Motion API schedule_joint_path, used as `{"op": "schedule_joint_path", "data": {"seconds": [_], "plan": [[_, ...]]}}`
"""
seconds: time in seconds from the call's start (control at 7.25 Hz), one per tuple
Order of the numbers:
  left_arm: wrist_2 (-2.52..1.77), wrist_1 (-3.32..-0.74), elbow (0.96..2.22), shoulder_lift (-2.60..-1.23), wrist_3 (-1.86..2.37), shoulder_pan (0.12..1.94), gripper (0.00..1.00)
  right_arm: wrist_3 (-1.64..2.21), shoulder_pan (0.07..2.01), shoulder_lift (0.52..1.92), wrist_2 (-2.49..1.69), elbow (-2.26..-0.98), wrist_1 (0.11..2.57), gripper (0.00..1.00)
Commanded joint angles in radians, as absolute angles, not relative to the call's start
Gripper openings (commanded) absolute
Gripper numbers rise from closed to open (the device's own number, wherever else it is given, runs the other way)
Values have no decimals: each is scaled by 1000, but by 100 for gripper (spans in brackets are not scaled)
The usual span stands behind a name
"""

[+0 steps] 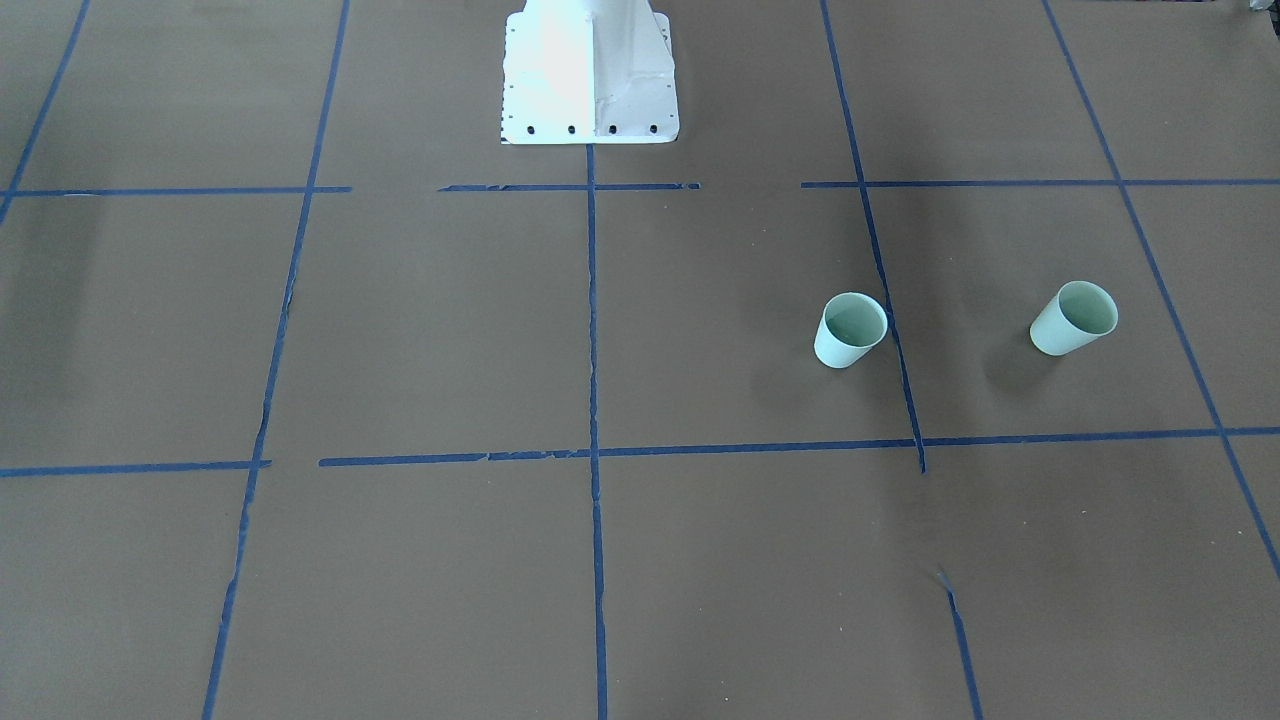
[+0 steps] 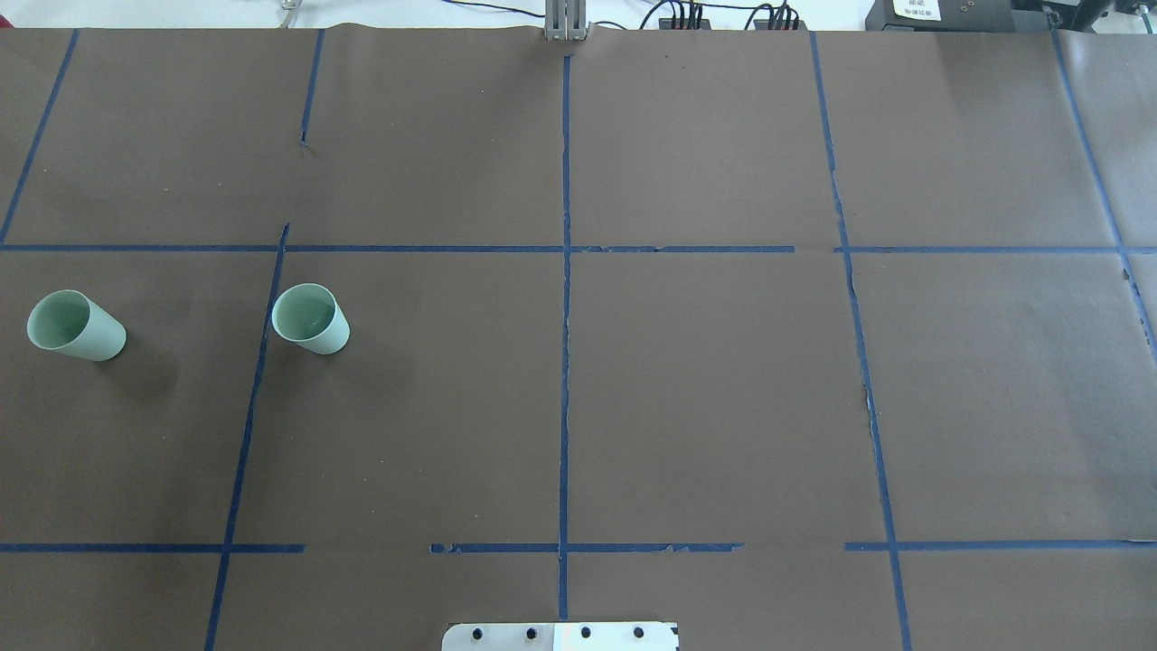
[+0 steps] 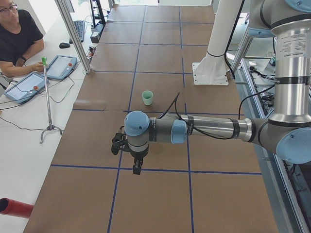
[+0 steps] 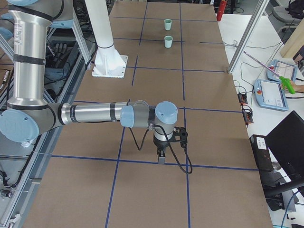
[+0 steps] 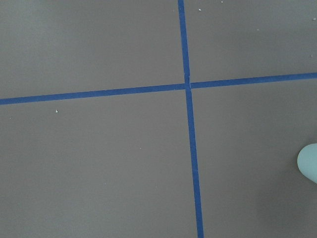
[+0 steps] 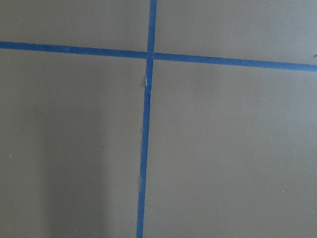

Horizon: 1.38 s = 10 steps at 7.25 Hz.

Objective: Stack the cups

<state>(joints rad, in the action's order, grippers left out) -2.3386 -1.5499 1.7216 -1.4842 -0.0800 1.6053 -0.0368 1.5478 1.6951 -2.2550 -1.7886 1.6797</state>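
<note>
My left gripper needs to grip the rim [image 1: 1107,295] of the mint-green cup further to my left, on the side away from the cup beside the blue tape line.
Two pale mint-green cups stand upright and apart on the brown table on my left side: one cup [image 2: 310,318] [image 1: 850,330] beside a blue tape line, the other cup [image 2: 75,325] [image 1: 1072,318] further out. Both show far off in the exterior right view [image 4: 168,41] [image 4: 167,23]. A pale green edge [image 5: 308,162] shows at the right of the left wrist view. My left gripper [image 3: 137,167] shows only in the exterior left view, pointing down above the table; I cannot tell if it is open. My right gripper [image 4: 161,156] shows only in the exterior right view; I cannot tell its state.
The white robot pedestal [image 1: 590,70] stands at the table's robot-side edge. Blue tape lines [image 2: 566,362] grid the brown paper. An operator [image 3: 14,39] sits with tablets beside the table, next to a green-tipped stick on a stand [image 3: 46,97].
</note>
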Motion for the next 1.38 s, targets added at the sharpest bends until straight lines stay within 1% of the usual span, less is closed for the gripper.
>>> {"op": "schedule_joint_path", "data": {"seconds": [0.0,0.55,0.69,0.83,1.1,1.24], "plan": [[-2353,-1549,1729,-1489,-72,1598,100,-37,1546,1695,-2256,-1789,1680,100],[-2364,-1558,1721,-1488,-84,1597,100,-37,1548,1695,-2255,-1789,1680,100],[-2370,-1559,1742,-1482,-83,1597,100,-37,1548,1695,-2255,-1789,1680,100],[-2376,-1554,1726,-1474,-81,1595,100,-37,1548,1695,-2256,-1787,1680,100],[-2404,-1603,1701,-1477,-55,1554,100,-37,1548,1695,-2255,-1787,1680,100],[-2408,-1658,1704,-1488,75,1475,100,-37,1548,1695,-2255,-1787,1680,100]]}}
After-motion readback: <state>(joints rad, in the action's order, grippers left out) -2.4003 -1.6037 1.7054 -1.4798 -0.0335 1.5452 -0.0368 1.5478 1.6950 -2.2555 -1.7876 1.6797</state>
